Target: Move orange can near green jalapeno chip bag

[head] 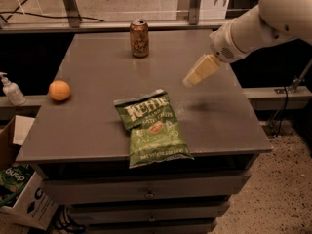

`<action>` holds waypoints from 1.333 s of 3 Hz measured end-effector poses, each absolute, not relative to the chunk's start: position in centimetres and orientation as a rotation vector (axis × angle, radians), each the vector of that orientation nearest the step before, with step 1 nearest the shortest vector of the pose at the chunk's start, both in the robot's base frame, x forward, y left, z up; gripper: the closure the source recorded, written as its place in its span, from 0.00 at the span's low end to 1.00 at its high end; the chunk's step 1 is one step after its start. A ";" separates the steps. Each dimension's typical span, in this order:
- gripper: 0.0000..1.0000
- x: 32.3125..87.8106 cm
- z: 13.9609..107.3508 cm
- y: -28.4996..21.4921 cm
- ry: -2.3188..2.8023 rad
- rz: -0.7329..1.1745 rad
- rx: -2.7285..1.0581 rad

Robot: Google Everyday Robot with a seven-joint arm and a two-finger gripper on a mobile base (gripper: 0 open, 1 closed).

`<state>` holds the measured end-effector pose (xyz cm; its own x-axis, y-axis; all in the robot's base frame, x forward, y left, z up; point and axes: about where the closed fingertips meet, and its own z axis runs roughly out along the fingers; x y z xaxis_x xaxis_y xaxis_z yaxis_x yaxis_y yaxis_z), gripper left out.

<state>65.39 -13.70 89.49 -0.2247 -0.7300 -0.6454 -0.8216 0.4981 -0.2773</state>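
Observation:
The gripper will next go to the orange can's lower half (140, 46) and close there, so that the top of the can stays above the fingers.
The orange can (139, 38) stands upright at the far middle of the grey table (97, 72). The green jalapeno chip bag (151, 126) lies flat near the table's front edge, its lower end hanging slightly over it. My gripper (191, 80) hangs above the table's right half, to the right of the bag and well in front of and to the right of the can. It holds nothing that shows.
A round orange fruit (59, 90) sits at the table's left edge. A soap dispenser (10, 89) and a cardboard box (22, 194) stand to the left, below table level. Drawers (146, 191) are under the tabletop. A metal rail runs behind the table.

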 end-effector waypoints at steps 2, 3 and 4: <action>0.00 71.7 88.9 -9.3 1.918 0.273 -1.195; 0.00 72.8 88.0 -8.7 1.859 0.315 -1.154; 0.00 75.6 87.2 -7.4 1.752 0.385 -1.058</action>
<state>75.59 -7.43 87.17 -0.1052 -0.4754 -0.8735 -0.7977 0.5648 -0.2113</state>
